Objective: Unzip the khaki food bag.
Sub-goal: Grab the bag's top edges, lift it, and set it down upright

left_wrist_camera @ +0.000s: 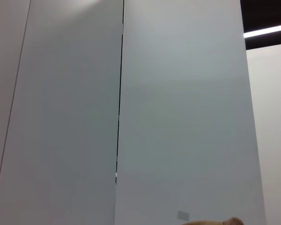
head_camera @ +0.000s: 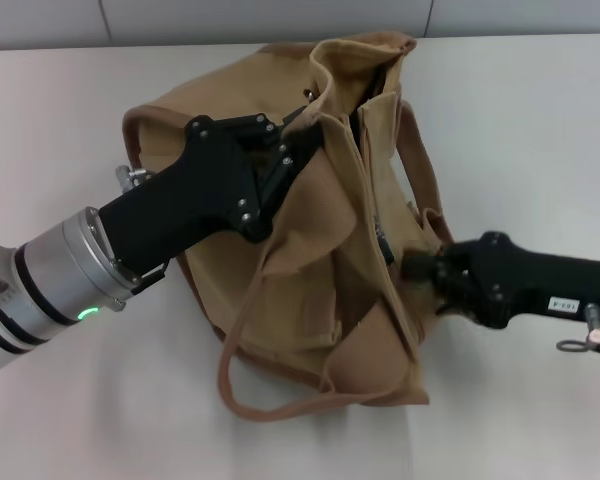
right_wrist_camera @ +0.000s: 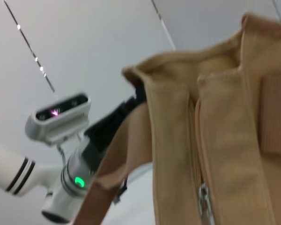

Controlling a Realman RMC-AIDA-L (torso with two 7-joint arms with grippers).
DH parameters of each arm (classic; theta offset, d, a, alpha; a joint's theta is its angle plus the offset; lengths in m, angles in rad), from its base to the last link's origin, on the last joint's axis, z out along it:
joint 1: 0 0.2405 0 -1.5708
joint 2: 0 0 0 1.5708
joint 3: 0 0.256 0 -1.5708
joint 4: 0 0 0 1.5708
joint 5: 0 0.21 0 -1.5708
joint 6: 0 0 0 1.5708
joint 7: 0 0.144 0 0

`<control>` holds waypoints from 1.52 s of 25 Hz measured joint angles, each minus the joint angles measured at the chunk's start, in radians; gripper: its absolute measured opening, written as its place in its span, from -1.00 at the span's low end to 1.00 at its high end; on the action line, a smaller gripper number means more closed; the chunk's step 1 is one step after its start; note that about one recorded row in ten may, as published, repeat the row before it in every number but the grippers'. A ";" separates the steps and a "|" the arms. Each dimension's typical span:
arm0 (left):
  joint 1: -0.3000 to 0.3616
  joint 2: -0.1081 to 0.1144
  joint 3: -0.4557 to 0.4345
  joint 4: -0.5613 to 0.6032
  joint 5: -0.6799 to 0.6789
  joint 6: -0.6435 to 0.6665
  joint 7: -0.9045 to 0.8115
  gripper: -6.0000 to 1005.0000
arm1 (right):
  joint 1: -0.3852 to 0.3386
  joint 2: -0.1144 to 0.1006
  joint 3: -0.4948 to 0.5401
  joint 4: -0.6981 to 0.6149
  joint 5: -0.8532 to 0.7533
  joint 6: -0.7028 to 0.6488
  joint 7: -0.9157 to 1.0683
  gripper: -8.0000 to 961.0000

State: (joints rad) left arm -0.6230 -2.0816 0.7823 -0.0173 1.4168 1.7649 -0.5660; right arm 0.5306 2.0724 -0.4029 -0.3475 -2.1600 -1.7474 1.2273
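The silver zipper pull is hanging clear of my right gripper, beside the side of the bag, so next I open that gripper and close it on the pull (right_wrist_camera: 205, 202) before I draw it down.
The khaki food bag (head_camera: 320, 260) lies slumped on the white table, its handles (head_camera: 242, 390) trailing toward the front. My left gripper (head_camera: 302, 135) is shut on the fabric at the bag's upper end, near the top opening. My right gripper (head_camera: 416, 266) presses against the bag's right side, next to the zipper line (head_camera: 380, 240). In the right wrist view the bag (right_wrist_camera: 225, 117) fills the right half of the frame, with its zipper open above the silver zipper pull (right_wrist_camera: 203, 194) hanging close by. The left wrist view shows only a sliver of the bag (left_wrist_camera: 210, 222).
The white table (head_camera: 60, 110) extends around the bag on all sides. A grey panelled wall (head_camera: 280, 18) runs along its far edge. My left arm with its green light (right_wrist_camera: 77, 181) and its wrist camera (right_wrist_camera: 61, 112) show behind the bag in the right wrist view.
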 joint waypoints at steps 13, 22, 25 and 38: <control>-0.017 0.000 0.009 -0.009 0.006 -0.022 0.000 -0.93 | 0.032 0.003 -0.202 -0.478 0.015 -0.159 0.400 -0.53; -0.015 0.000 0.009 -0.011 0.007 -0.028 0.000 -0.93 | 0.029 0.009 -0.443 -0.847 0.022 -0.228 0.673 -0.42; -0.011 0.000 0.009 -0.012 0.007 -0.029 0.000 -0.93 | 0.035 0.010 -0.453 -0.858 0.024 -0.199 0.679 -0.43; -0.009 0.000 0.011 -0.021 0.009 -0.033 0.000 -0.93 | 0.027 0.012 -0.545 -0.759 0.106 -0.056 0.619 -0.48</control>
State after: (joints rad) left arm -0.6317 -2.0815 0.7931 -0.0381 1.4254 1.7318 -0.5661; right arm 0.5574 2.0847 -0.9476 -1.1063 -2.0536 -1.8039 1.8459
